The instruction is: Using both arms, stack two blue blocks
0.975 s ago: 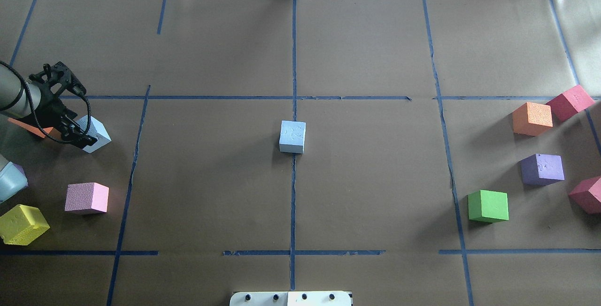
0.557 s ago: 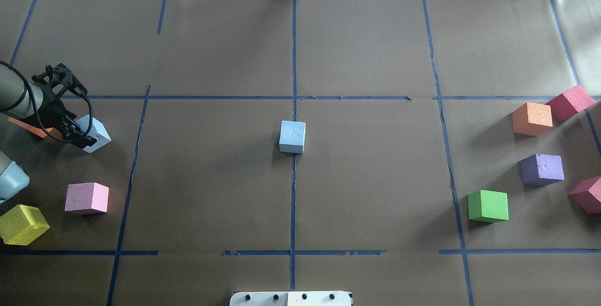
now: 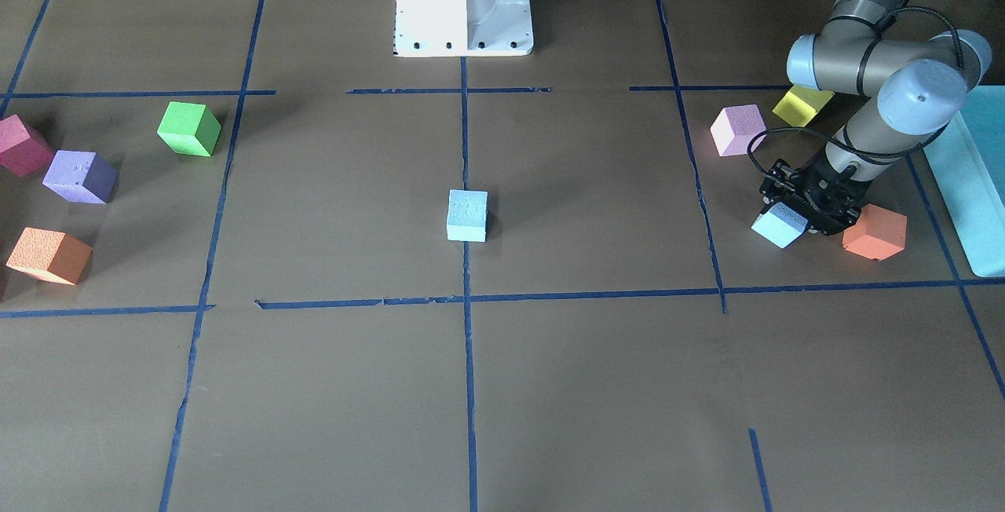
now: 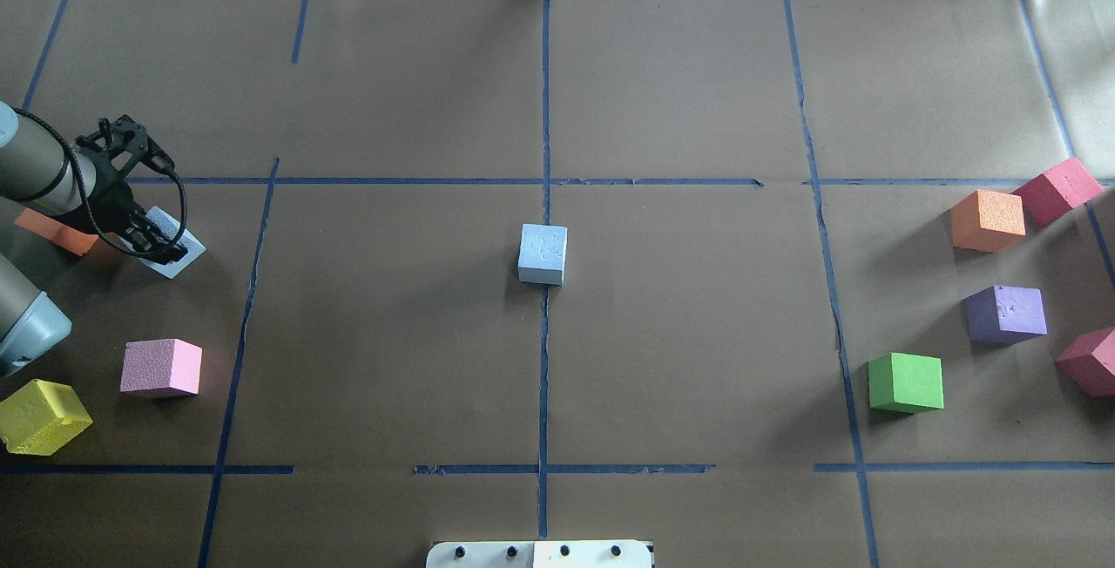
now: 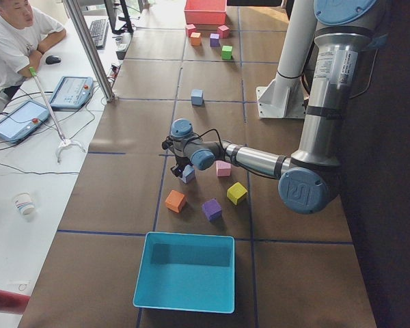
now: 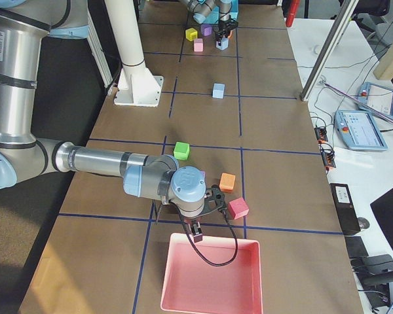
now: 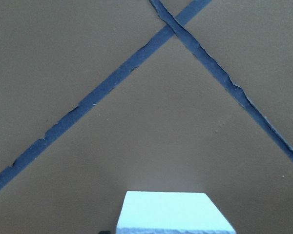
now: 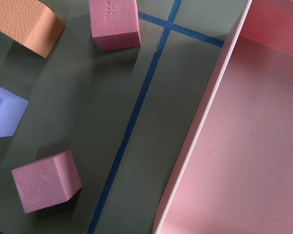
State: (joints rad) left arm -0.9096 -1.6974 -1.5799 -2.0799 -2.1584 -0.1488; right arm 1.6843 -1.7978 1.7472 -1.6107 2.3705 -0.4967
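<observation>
My left gripper is to let go of its blue block, now held at table height, on top of the pale blue block [image 3: 469,204] at the centre of the table.
One pale blue block [image 4: 543,253] sits at the table's centre on the blue tape line, also in the front view [image 3: 467,215]. The second blue block [image 4: 174,247] is at the far left between my left gripper's fingers; it also shows in the front view [image 3: 780,225] and at the bottom of the left wrist view [image 7: 171,212]. My left gripper [image 4: 157,240] is shut on this block at table height. My right gripper [image 6: 196,234] shows only in the exterior right view, over the pink tray's far rim; it is wide open.
An orange cube [image 4: 57,233] lies right behind the left gripper. A pink cube [image 4: 161,368] and a yellow cube [image 4: 42,415] lie nearer me. A teal box [image 3: 973,182] is at the left end. Green [image 4: 906,382], purple [image 4: 1006,314], orange and red cubes and a pink tray [image 8: 234,122] are on the right.
My left wrist has shifted a little away from me and to the right. The blue block at the gripper now shows a different, flatter face, turned with the gripper.
</observation>
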